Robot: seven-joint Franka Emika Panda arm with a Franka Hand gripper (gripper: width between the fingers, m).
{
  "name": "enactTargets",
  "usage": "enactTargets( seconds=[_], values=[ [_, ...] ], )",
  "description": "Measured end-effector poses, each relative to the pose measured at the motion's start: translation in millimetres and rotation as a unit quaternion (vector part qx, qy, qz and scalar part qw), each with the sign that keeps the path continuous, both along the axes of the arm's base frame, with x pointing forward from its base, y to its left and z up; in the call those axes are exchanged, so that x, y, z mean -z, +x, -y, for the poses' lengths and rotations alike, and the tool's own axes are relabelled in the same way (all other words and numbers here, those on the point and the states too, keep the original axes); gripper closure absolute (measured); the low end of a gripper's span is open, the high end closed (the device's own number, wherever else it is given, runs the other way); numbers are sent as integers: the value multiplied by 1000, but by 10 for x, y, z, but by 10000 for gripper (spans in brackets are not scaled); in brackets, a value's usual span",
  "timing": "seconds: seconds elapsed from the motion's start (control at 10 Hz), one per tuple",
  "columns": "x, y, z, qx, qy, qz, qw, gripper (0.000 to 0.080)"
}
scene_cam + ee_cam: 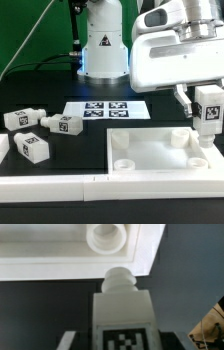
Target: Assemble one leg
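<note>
My gripper should release the leg standing in the tray's near corner socket (pixel 198 162) (pixel 106 239), the one beneath it.
My gripper (pixel 207 112) is shut on a leg (pixel 209 108), a small white block with a black-and-white tag, and holds it above the near right corner of the large white tray-like part (pixel 160 165). In the wrist view the held leg (pixel 122 308) fills the middle, its round stub pointing at the tray's corner socket (pixel 106 238), with a gap between them. Three more legs lie on the table at the exterior view's left: one (pixel 20 118), one (pixel 62 124), and one (pixel 31 148).
The marker board (pixel 105 109) lies flat behind the tray. The robot's white base (pixel 104 45) stands at the back. A white rail (pixel 60 184) runs along the table's front edge. A green curtain hangs behind.
</note>
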State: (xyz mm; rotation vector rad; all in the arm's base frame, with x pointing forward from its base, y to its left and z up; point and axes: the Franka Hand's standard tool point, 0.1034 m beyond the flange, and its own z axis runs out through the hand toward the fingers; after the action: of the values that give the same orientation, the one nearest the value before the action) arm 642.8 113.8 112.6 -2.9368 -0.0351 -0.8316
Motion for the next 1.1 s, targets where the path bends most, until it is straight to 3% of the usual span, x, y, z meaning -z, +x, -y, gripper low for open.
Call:
enactTargets(
  seconds=[1.1],
  values=[
    [267, -130, 30, -21, -20, -10, 1000, 519]
  ],
)
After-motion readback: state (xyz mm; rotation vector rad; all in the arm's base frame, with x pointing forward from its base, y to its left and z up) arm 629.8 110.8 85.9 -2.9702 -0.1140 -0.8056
